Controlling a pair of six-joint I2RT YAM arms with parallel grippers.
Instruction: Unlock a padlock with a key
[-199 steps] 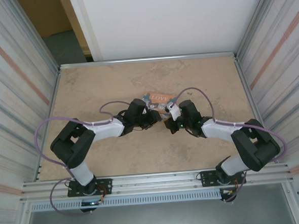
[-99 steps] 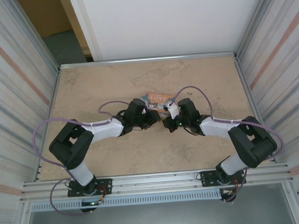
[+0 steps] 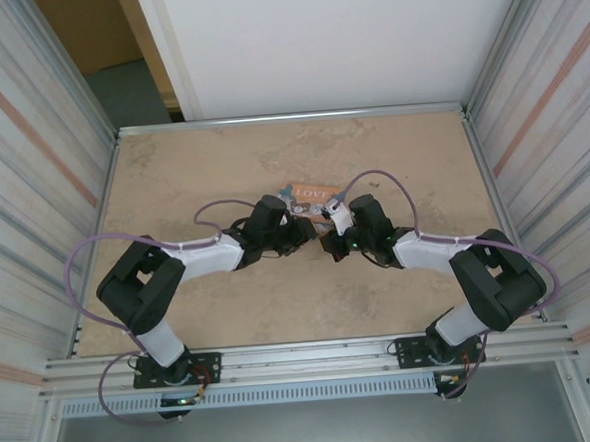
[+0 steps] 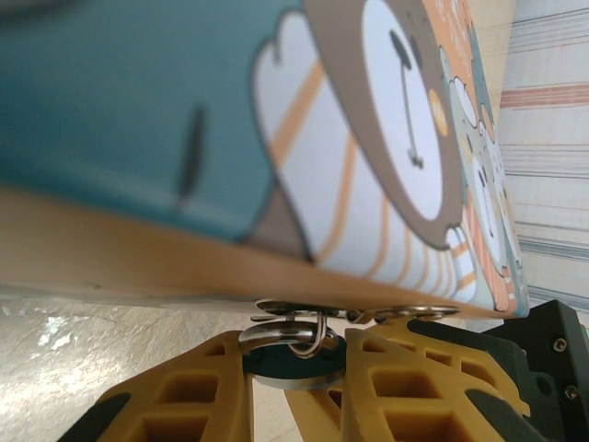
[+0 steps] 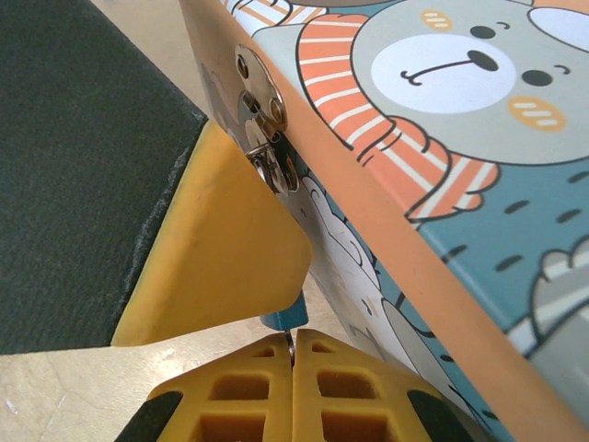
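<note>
My left gripper's finger is covering most of the padlock from above, so next my left gripper opens, backs away and grabs the padlock's body [image 4: 294, 362] from lower down.
The tiny blue padlock [image 4: 289, 363] hangs by its silvery shackle [image 4: 312, 342] from the hasp [image 5: 267, 138] on the front of the orange bear tin [image 3: 313, 193]. My left gripper [image 4: 296, 355] is shut on the padlock's body. Seen from the right wrist, a yellow left finger [image 5: 221, 249] hides most of the padlock [image 5: 283, 317], leaving its lower blue end showing. My right gripper [image 5: 293, 342] is shut on the thin dark key [image 5: 289, 344]. The key's tip points up at the padlock's lower end. Both grippers meet at the tin's front.
The tin lies flat near the middle of the tan table [image 3: 221, 155]. Pale striped walls [image 3: 50, 146] stand on both sides, with a white panel behind. Both forearms crowd the space in front of the tin.
The right arm has edged a little left, toward the left gripper and the tin. The left arm has stayed where it was.
</note>
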